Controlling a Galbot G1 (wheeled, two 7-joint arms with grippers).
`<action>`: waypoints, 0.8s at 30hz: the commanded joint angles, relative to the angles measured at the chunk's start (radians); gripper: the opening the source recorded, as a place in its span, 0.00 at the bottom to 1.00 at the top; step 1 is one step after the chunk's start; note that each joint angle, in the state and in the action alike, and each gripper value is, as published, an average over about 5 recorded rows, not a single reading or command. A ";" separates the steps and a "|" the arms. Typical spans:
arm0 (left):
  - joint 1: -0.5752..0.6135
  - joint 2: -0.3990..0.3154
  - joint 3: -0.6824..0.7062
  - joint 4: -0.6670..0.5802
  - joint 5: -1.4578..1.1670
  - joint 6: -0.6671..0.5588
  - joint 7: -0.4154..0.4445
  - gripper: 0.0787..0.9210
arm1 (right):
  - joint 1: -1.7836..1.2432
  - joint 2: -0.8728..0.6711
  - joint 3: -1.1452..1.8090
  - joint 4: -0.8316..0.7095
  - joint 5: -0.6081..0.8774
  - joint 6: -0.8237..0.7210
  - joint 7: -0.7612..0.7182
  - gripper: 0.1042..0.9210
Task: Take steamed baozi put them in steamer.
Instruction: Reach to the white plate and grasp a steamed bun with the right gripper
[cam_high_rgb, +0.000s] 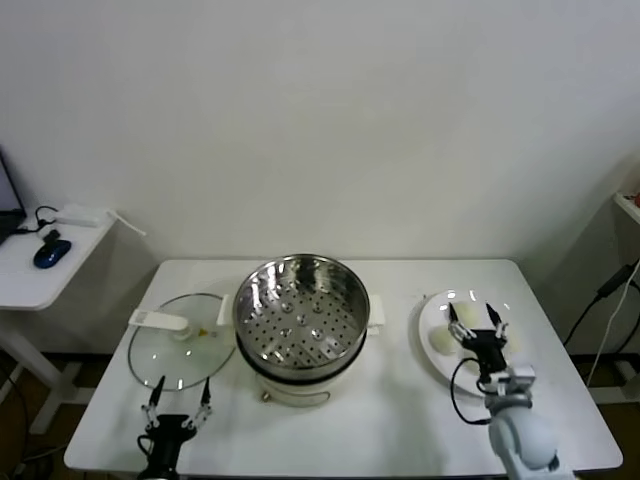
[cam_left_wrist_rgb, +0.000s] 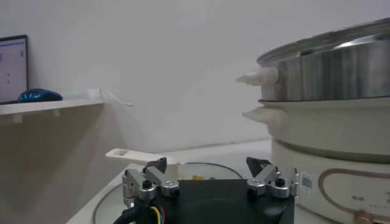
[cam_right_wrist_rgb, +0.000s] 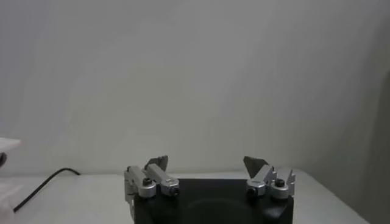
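Note:
I need to next close my right gripper around the sides of the steamed baozi at the white plate's far edge (cam_high_rgb: 465, 313), behind the other baozi.
The shiny steel steamer (cam_high_rgb: 300, 312) stands on its cream pot base (cam_high_rgb: 298, 386) at the table's middle, and I see nothing in it. It also shows in the left wrist view (cam_left_wrist_rgb: 329, 64). The pale steamed baozi (cam_high_rgb: 441, 342) lie on a white plate (cam_high_rgb: 432, 308) at the right, mostly hidden behind my right gripper. My right gripper (cam_high_rgb: 471, 313) hangs open over the plate, holding nothing; the right wrist view shows it open (cam_right_wrist_rgb: 207, 163) with no bun in sight. My left gripper (cam_high_rgb: 182, 387) is open and empty at the table's front left, also in its wrist view (cam_left_wrist_rgb: 207, 164).
A round glass lid (cam_high_rgb: 178, 347) with a white handle lies left of the steamer, just behind my left gripper. A side table (cam_high_rgb: 30, 280) with a blue mouse (cam_high_rgb: 50, 253) stands at the far left. Cables (cam_high_rgb: 603, 295) hang at the right.

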 joint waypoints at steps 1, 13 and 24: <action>-0.002 0.003 0.003 0.009 0.005 -0.009 0.001 0.88 | 0.292 -0.330 -0.197 -0.020 -0.077 -0.425 -0.269 0.88; -0.012 0.009 0.005 0.036 0.020 -0.020 0.005 0.88 | 0.884 -0.519 -0.830 -0.219 -0.401 -0.226 -0.776 0.88; -0.019 0.011 0.010 0.059 0.029 -0.032 0.005 0.88 | 1.350 -0.495 -1.406 -0.415 -0.248 0.067 -1.051 0.88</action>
